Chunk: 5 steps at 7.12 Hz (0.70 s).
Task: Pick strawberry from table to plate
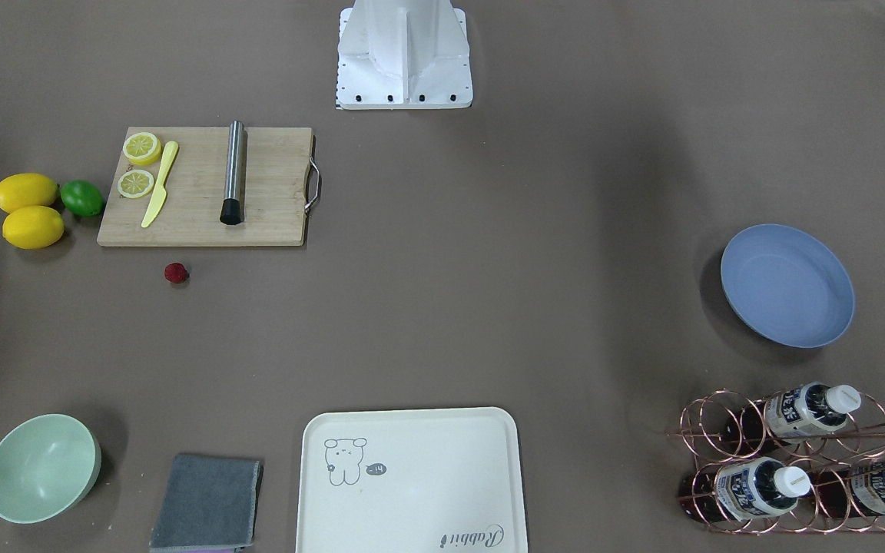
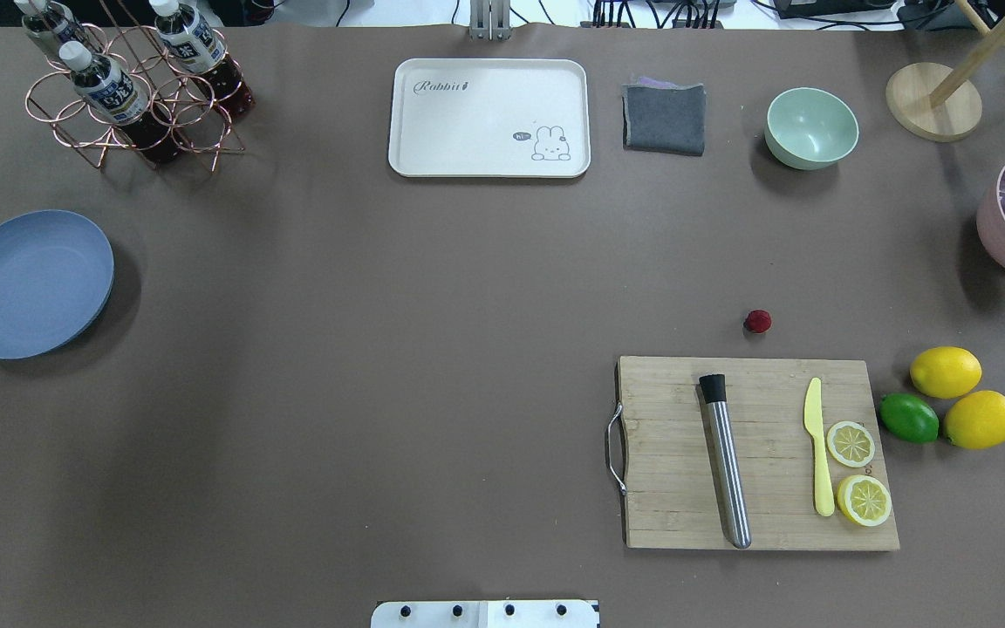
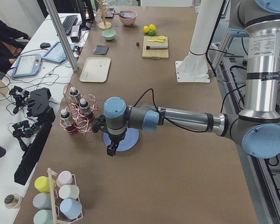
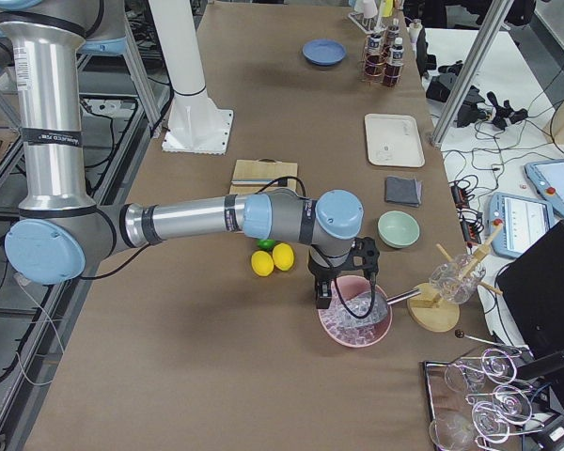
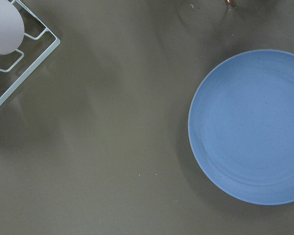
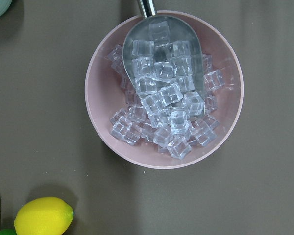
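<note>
Next, my left gripper grabs the blue-grey plate by the rim's side [image 1: 853, 293] [image 5: 188, 122] farthest from the cutting board.
The small dark-red strawberry [image 2: 757, 321] [image 1: 176, 273] lies on the grey-brown table [image 2: 424, 305], just beyond the far edge of the cutting board. The blue-grey plate [image 2: 29, 283] [image 1: 787, 285] [image 5: 255, 127] sits empty at the table's left end. My left gripper [image 3: 111, 150] hangs over the plate's near rim and shows only in the exterior left view, so I cannot tell if it is open or shut. My right gripper [image 4: 324, 299] hovers over the pink ice bowl at the other end, seen only from the side; its state cannot be told either.
A wooden cutting board [image 2: 755, 453] carries a steel muddler [image 2: 725, 462], a yellow knife and lemon slices. Two lemons [image 2: 960, 392] and a lime lie beside it. A cream tray [image 2: 489, 118], grey cloth [image 2: 664, 118], mint bowl [image 2: 810, 128], bottle rack [image 2: 132, 83] and pink ice bowl [image 6: 166, 90] line the far side.
</note>
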Each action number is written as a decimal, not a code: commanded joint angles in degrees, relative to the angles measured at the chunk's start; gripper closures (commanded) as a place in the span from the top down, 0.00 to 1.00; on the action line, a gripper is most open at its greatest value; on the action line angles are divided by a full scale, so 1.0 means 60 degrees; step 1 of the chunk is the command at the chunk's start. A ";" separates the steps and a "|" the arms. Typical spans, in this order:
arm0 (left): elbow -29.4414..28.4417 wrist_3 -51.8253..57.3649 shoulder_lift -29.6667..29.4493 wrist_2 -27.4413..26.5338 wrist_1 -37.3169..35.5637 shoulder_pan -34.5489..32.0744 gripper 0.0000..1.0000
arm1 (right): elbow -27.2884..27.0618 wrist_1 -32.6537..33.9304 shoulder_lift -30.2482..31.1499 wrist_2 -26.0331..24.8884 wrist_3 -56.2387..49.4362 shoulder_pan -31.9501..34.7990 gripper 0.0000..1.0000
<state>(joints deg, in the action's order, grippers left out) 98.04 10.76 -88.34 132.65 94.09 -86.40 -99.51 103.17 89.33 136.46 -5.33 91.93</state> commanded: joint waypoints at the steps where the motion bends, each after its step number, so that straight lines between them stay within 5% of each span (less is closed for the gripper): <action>1: -0.0035 -0.0007 -0.0028 0.0011 0.0022 0.0000 0.98 | -0.0012 -0.0012 -0.0079 -0.0009 -0.0006 0.0001 1.00; 5: 0.0109 0.0037 -0.0028 0.0010 0.0080 0.0117 0.98 | -0.0041 -0.0012 -0.0152 0.0006 0.0009 -0.0014 1.00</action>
<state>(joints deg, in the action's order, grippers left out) 97.97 10.93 -88.48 132.67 94.30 -86.19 -99.65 103.10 88.47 136.47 -5.30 91.89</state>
